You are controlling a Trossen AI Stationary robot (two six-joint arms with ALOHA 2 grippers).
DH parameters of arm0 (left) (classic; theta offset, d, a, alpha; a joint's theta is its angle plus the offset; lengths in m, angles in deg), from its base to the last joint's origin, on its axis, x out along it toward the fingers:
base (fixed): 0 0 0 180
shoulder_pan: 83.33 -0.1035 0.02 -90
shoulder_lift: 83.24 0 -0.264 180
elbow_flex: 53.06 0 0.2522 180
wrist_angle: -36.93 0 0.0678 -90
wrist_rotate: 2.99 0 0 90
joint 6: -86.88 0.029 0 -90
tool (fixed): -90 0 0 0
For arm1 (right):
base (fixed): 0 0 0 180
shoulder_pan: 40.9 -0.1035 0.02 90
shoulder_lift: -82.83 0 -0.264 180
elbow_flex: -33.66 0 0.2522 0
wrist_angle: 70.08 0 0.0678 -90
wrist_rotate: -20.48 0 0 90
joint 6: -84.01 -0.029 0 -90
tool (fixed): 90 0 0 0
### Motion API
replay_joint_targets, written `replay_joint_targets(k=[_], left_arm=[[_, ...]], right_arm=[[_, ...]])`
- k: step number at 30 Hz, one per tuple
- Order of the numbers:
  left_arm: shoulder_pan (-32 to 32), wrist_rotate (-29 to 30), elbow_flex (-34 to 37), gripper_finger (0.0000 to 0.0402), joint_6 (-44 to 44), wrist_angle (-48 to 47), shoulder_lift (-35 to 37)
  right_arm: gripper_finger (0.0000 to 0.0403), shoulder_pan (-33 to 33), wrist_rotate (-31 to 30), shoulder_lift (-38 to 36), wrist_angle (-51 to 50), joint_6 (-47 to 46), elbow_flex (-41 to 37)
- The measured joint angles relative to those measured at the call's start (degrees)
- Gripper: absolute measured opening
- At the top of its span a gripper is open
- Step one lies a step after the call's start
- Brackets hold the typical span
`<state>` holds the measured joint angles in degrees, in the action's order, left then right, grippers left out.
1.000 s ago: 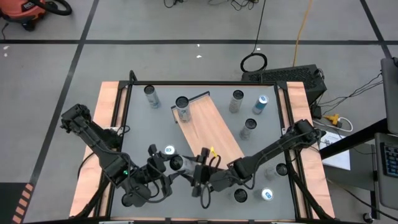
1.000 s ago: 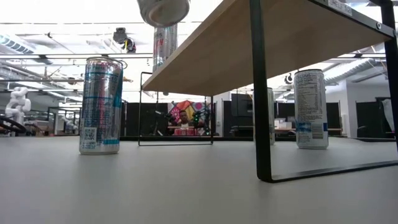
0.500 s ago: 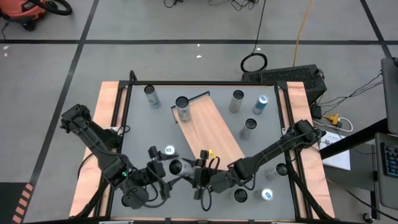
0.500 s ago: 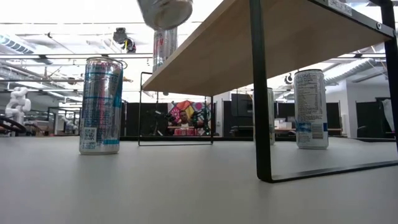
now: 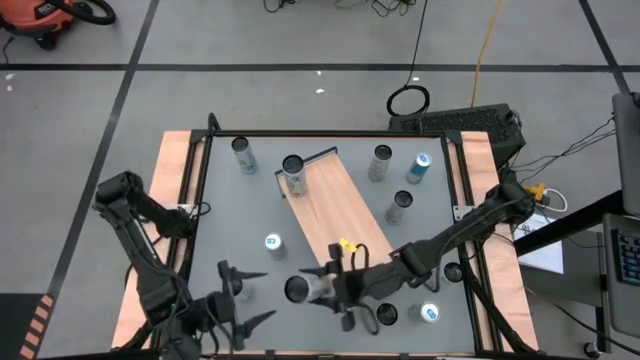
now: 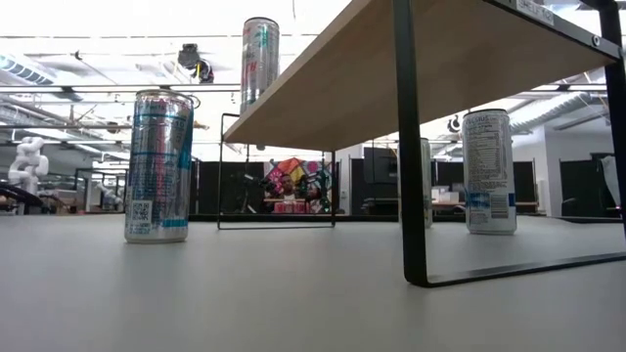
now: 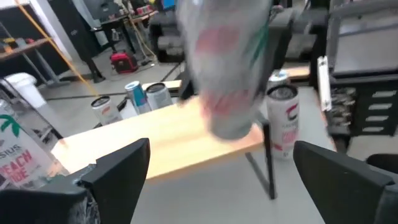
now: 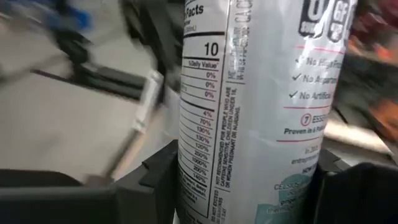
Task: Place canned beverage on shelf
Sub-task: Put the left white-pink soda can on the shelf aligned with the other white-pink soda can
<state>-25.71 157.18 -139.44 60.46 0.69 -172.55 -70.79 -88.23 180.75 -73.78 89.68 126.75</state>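
My left gripper needs to keep the can steady while my right gripper, which now holds it by its lower side, takes hold of it again near its top (image 5: 297,288).
My right gripper (image 5: 320,288) is shut on a white can (image 5: 298,290), held in the air by the near end of the shelf (image 5: 345,215), a light-brown wood-grain board on a black frame. The can fills the right wrist view (image 8: 249,93). My left gripper (image 5: 268,295) stands open and empty to the can's left, near the table's near edge. In the left wrist view its fingers (image 7: 118,168) frame the blurred can (image 7: 227,68). Another can (image 5: 293,172) stands on the shelf's far end and also shows in the low view (image 6: 259,59). My right gripper pinches the can's round side wall (image 8: 205,168) between its two fingers (image 8: 155,180), which lie across the can. The fingers come roughly level from the table's right side. The can is lifted clear of table and shelf, slightly tilted.
Several loose cans stand on the grey table: far left (image 5: 243,155), far right (image 5: 380,163) (image 5: 418,168), right of the shelf (image 5: 400,207), left of it (image 5: 272,242), and near right (image 5: 385,315) (image 5: 430,313). The shelf's black legs (image 6: 411,147) stand on the tabletop.
My left gripper has let go of the can and drawn back toward the table's near left corner, its fingers now wide apart. My right gripper has kept the can and moved it a little toward the near edge; the can's base has left the top of the low view.
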Motion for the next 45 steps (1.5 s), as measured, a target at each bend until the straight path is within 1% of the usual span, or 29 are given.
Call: replay_joint_targets(k=[2, 7, 10, 13, 15, 17, 20, 24, 27, 30, 34, 41, 45], left_arm=[[-0.01, 0.57, 1.61, 0.0391, 0.34, 2.62, -1.09], [-1.47, 1.21, 2.65, 0.0391, 1.60, 6.97, -4.93], [-3.13, 0.26, 2.65, 0.0391, 5.91, 12.36, -7.00], [-5.03, -3.73, 2.65, 0.0391, 10.23, 17.59, -8.78], [-6.25, -5.50, 2.65, 0.0391, 11.84, 20.15, -9.86], [-7.50, -5.70, 2.65, 0.0391, 12.26, 21.45, -10.82], [-9.21, -6.56, 2.65, 0.0391, 11.85, 21.88, -12.01], [-11.24, -11.82, 2.65, 0.0391, 12.43, 24.66, -12.82], [-12.16, -15.16, 2.65, 0.0391, 15.73, 29.16, -13.89], [-12.73, -17.18, 2.67, 0.0391, 19.29, 34.18, -14.74], [-13.30, -17.64, 2.65, 0.0391, 21.42, 37.87, -15.28], [-14.10, -17.60, 2.66, 0.0389, 22.71, 41.73, -15.28], [-14.76, -17.53, 2.65, 0.0364, 22.69, 41.56, -15.30]], right_arm=[[0.0178, 0.24, 4.76, -0.39, 5.56, 1.69, -2.59], [0.0181, 0.59, 11.22, -0.16, 16.39, 4.39, -8.67], [0.0181, 1.01, 11.36, -0.36, 22.66, 4.48, -11.64], [0.0182, 1.53, 11.37, -0.34, 26.72, 4.72, -13.81], [0.0183, 1.81, 11.43, -0.34, 28.74, 5.07, -14.86], [0.0183, 2.07, 11.92, -0.34, 30.49, 5.42, -15.46], [0.0183, 2.37, 15.47, -0.34, 31.12, 5.51, -15.89], [0.0183, 2.42, 16.30, -0.34, 30.88, 5.73, -15.98], [0.0183, 2.44, 16.33, -0.34, 30.89, 6.74, -15.98], [0.0183, 2.46, 18.75, -0.34, 30.88, 6.92, -15.98], [0.0183, 2.44, 20.45, -0.34, 30.89, 7.04, -15.98], [0.0183, 2.50, 20.21, -0.34, 30.46, 6.63, -15.98], [0.0183, 2.51, 20.12, -0.34, 30.90, 6.00, -15.96]])
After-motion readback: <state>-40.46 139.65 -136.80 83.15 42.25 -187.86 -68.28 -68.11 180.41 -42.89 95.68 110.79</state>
